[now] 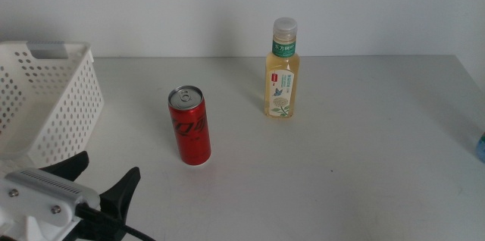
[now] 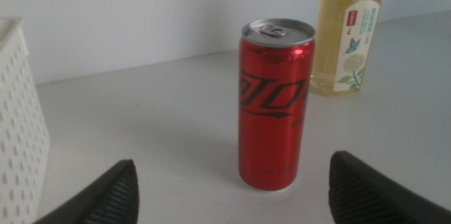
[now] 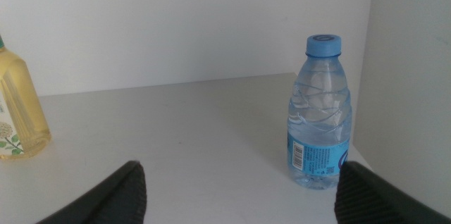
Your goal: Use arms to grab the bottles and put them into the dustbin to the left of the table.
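The robot's left gripper should next move to the slim red can and close around the middle of its body [image 1: 191, 129] [image 2: 273, 111].
A slim red can [image 1: 189, 127] stands upright on the table [image 1: 364, 158], left of the middle. A yellowish tea bottle [image 1: 283, 70] stands upright farther back and to the right. My left gripper [image 1: 102, 179] is open at the bottom left, short of the can. In the left wrist view the can [image 2: 275, 104] stands ahead of the open left gripper [image 2: 232, 160], apart from both jaws. My right gripper [image 3: 241, 171] is open and empty, with a small clear blue-capped water bottle [image 3: 318, 111] standing ahead near one jaw. The white basket [image 1: 45, 97] stands at the left.
The water bottle shows only as a blue sliver at the middle view's right edge [image 1: 481, 146]. A white wall runs behind the table. The tea bottle also shows in the left wrist view [image 2: 347, 37] and the right wrist view [image 3: 17, 118].
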{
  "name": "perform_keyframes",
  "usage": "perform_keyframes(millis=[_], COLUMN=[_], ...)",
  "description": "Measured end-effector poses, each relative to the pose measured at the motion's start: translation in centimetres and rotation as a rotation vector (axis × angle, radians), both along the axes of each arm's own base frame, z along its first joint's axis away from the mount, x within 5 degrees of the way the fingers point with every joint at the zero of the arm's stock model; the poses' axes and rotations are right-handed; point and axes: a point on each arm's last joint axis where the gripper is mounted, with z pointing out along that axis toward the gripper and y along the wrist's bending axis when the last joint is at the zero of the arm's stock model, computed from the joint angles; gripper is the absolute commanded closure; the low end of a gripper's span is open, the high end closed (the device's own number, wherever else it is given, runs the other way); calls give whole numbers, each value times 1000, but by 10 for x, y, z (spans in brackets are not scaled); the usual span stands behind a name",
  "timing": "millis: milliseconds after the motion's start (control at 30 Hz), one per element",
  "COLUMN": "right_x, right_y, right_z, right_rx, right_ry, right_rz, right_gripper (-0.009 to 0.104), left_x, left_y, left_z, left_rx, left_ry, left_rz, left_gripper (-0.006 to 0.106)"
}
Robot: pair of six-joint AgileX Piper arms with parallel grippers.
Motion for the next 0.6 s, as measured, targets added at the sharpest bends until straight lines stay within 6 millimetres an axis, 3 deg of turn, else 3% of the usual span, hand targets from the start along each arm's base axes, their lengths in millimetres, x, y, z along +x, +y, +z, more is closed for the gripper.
perform_keyframes(millis=[167,600], right_x=[0,0], right_y=[0,0], right_z=[0,0], right_rx=[0,0], right_ry=[0,0], right_rz=[0,0], right_gripper=[1,1], left_x=[15,87], left_y=[-11,-44], left_z=[1,-15], left_rx=[3,-17], left_ry=[40,108], left_rz=[-68,-148], left_gripper=[10,10])
